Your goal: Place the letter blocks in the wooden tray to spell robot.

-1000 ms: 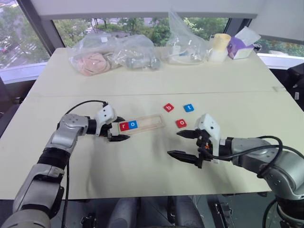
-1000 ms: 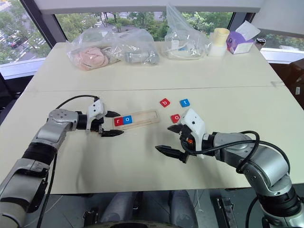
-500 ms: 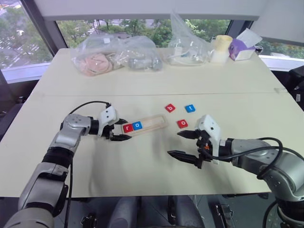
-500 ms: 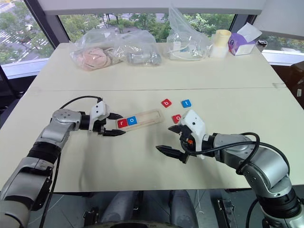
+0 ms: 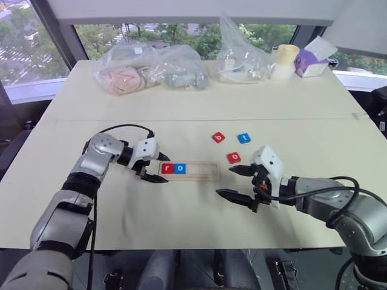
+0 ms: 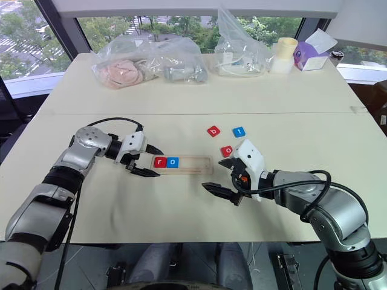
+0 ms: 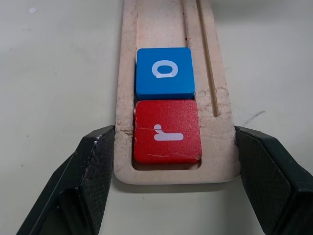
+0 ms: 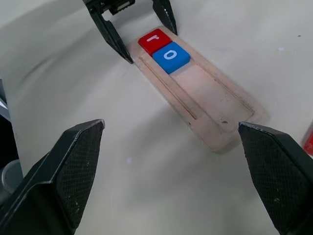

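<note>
Next, I grip the red b block (image 5: pixel 218 137) by its sides with my right gripper, beside the blue t block, as b follows ro.
The wooden tray (image 5: pixel 199 172) lies in front of me on the table. It holds a red r block (image 5: pixel 167 168) and a blue o block (image 5: pixel 179 168) at its left end. My left gripper (image 5: pixel 161 170) is shut on that end of the tray (image 7: pixel 126 98), one finger (image 7: pixel 93 166) against each long side. Loose on the table beyond the tray lie a red b block (image 5: pixel 218 137), a blue t block (image 5: pixel 243 138) and a red o block (image 5: pixel 234 157). My right gripper (image 5: pixel 226 182) hovers open just right of the tray, near the red o, holding nothing.
Clear plastic bags (image 5: pixel 148 67) with contents sit along the table's far side, with another bag (image 5: pixel 242 57), a yellow cup (image 5: pixel 282 60) and a purple tissue box (image 5: pixel 311 60) to their right. The table's front edge (image 5: pixel 181 246) runs close below both arms.
My left gripper has closed on the tray's left end and shifted right. The tray has swung from tilted to level. The right arm has stayed put.
</note>
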